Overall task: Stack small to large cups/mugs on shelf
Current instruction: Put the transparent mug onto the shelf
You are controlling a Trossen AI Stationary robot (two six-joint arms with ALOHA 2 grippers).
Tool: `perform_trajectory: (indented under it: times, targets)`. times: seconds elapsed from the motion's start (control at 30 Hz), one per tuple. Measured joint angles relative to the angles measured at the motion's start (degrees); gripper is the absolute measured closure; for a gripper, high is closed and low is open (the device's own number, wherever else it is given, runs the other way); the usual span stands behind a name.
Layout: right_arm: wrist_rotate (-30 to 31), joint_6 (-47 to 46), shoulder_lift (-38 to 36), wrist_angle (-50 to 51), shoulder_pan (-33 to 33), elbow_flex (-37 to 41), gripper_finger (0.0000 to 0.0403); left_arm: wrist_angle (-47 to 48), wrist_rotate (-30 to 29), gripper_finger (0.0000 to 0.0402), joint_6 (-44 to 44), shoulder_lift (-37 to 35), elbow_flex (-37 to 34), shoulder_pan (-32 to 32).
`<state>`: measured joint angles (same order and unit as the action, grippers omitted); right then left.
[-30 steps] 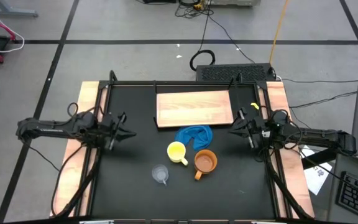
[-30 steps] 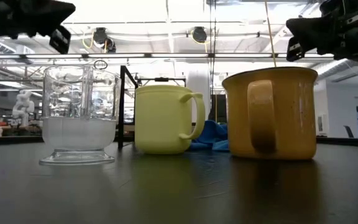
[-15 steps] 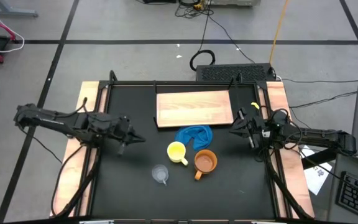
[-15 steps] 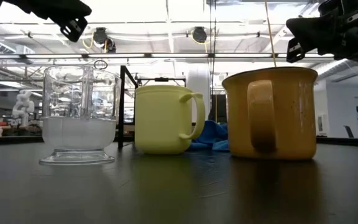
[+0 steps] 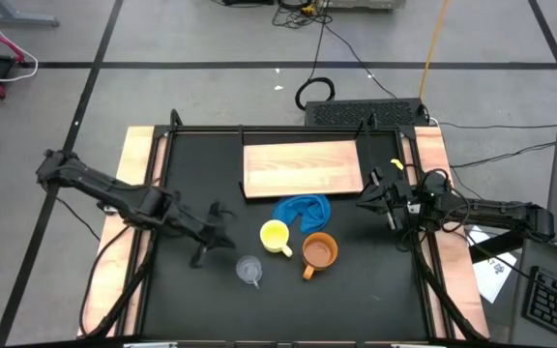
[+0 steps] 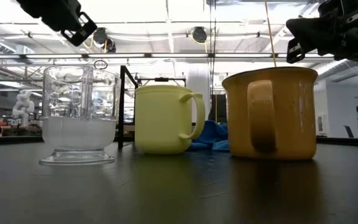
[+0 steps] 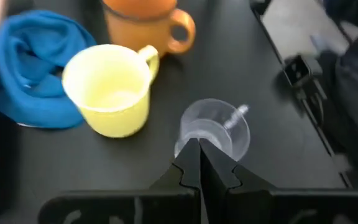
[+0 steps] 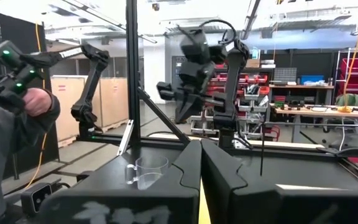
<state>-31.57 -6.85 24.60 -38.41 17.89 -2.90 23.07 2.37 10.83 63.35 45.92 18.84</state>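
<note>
The clear cup's rim (image 5: 244,258) (image 7: 184,147) has a side opposite the cup's handle. I should move my left gripper to that side next and close it there.
A small clear plastic cup (image 5: 249,270), a yellow mug (image 5: 276,236) and an orange-brown mug (image 5: 319,251) stand upright on their bases on the black table. A light-wood shelf board (image 5: 303,166) lies flat at the far side. My left gripper (image 5: 228,240) is shut and empty, and hovers above the table just left of the clear cup (image 7: 213,130). In the low view it (image 6: 73,25) stays above the cup's rim (image 6: 79,68). My right gripper (image 5: 361,201) is shut and empty, and waits at the table's right side.
A crumpled blue cloth (image 5: 303,211) lies between the shelf and the mugs, touching the yellow mug's far side. A black frame post (image 6: 124,106) stands behind the cups. A person holding a controller (image 8: 17,99) shows beyond the table's near edge.
My left gripper has swung from the table's left side toward the right and the near edge, up to the clear cup, tipping downward. The cups and my right arm have kept still.
</note>
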Motion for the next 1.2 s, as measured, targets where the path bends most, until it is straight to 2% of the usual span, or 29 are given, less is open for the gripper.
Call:
perform_trajectory:
  times: [0.27, 0.47, 0.63, 0.87, 1.2]
  targets:
    - [0.0, 0.0, 0.0, 0.1, 0.0, 0.0, 0.0403, 10.2, -1.8, 0.0401, -2.1, 10.5, 13.2, 2.6]
    - [0.0, 0.0, 0.0, 0.1, 0.0, 0.0, 0.0403, 15.5, -1.9, 0.0394, -4.1, 16.5, 20.3, 2.6]
    - [0.0, 0.0, 0.0, 0.3, 0.0, 0.0, 0.0403, 18.5, 2.0, 0.0390, -6.2, 21.6, 23.5, 2.5]
    - [0.0, 0.0, 0.0, 0.5, 0.0, 0.0, 0.0403, 21.7, 2.2, 0.0397, -8.6, 28.2, 27.7, 3.5]
    - [0.0, 0.0, 0.0, 0.5, 0.0, 0.0, 0.0403, 25.0, 4.5, 0.0399, -10.7, 31.8, 30.5, 1.2]
